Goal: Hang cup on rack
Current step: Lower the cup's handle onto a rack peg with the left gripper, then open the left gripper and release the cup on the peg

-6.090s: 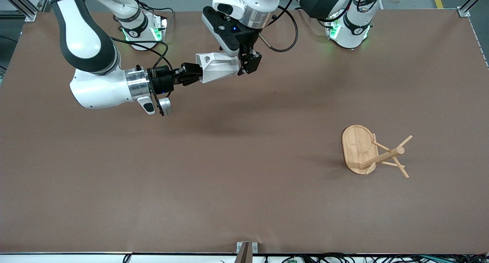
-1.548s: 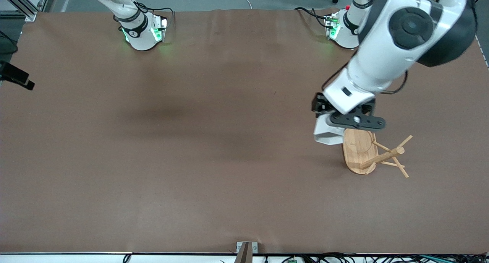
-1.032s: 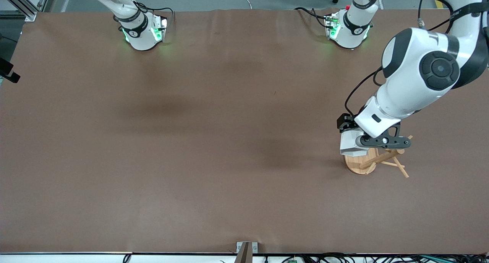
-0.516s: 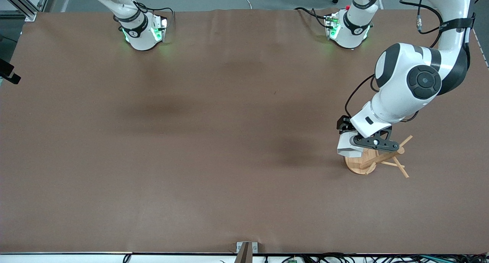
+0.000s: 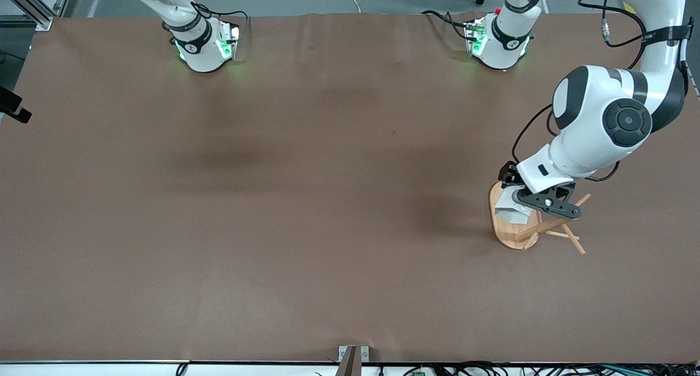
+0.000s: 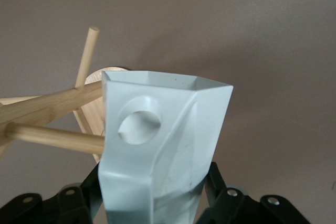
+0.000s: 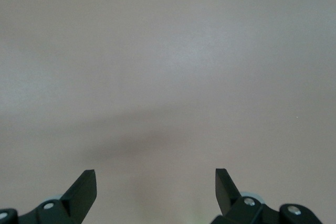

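Observation:
Next, I let go of the white faceted cup, now held over the rack's oval base, with my left gripper on the thin peg [image 5: 536, 222] [image 6: 71, 138] by its handle, close to the rack's post.
My left gripper [image 5: 520, 197] is shut on the white faceted cup [image 5: 514, 211] and holds it over the oval base of the bamboo rack [image 5: 506, 231], close to the post [image 5: 547, 224]. In the left wrist view the cup [image 6: 173, 129] fills the middle, with its black fingers [image 6: 214, 179] on either side. Its blocky handle with the round hole [image 6: 139, 127] faces the rack. One thin peg [image 6: 52, 135] runs up to the handle's edge, where its tip is hidden. My right gripper [image 7: 156, 182] is open over bare table and waits off the right arm's end.
The rack's post [image 6: 47, 106] and another angled peg [image 6: 86, 56] stick out beside the cup. More pegs [image 5: 574, 242] point toward the front camera and the left arm's end. A metal bracket [image 5: 353, 357] sits at the table's near edge.
The left gripper has carried the cup down and across the table to over the rack's base. The right gripper has let go of the cup and now holds nothing.

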Action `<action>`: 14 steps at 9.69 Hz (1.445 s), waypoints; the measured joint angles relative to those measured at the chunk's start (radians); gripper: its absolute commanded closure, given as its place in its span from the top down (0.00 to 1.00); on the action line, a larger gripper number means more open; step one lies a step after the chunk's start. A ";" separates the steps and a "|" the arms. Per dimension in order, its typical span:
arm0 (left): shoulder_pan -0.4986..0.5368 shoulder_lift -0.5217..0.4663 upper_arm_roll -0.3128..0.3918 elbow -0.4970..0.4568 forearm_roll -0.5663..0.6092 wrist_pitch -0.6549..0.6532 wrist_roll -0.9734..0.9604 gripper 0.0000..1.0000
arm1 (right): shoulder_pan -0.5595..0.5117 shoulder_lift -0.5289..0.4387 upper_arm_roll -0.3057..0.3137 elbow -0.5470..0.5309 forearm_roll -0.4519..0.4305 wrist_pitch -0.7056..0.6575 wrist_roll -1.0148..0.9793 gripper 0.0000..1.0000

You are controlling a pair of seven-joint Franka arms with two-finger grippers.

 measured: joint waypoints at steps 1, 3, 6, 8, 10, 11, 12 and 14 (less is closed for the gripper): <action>-0.001 0.000 0.000 0.000 0.000 0.003 0.001 0.00 | 0.000 0.001 0.000 -0.003 0.000 0.000 0.000 1.00; -0.001 0.000 0.001 0.000 0.000 0.007 0.001 0.00 | 0.000 0.002 0.000 -0.003 0.000 0.000 0.000 1.00; -0.001 0.000 0.015 -0.002 0.000 0.013 0.015 0.00 | -0.001 0.002 -0.001 -0.003 0.000 0.000 0.000 1.00; -0.001 0.001 0.025 -0.007 0.000 0.027 0.017 0.01 | -0.003 0.002 -0.005 -0.003 0.000 0.000 0.000 1.00; -0.001 0.003 0.036 -0.011 0.000 0.032 0.017 0.06 | -0.003 0.002 -0.006 -0.003 0.000 0.000 0.000 1.00; -0.001 0.004 0.039 -0.012 0.000 0.033 0.017 0.12 | -0.003 0.002 -0.006 -0.003 0.000 0.000 0.000 1.00; -0.001 0.006 0.040 -0.013 0.000 0.034 0.017 0.29 | -0.003 0.002 -0.006 -0.003 0.000 0.000 0.000 1.00; 0.000 0.014 0.042 -0.013 0.000 0.037 0.017 1.00 | -0.004 0.002 -0.006 -0.003 0.000 0.000 0.000 1.00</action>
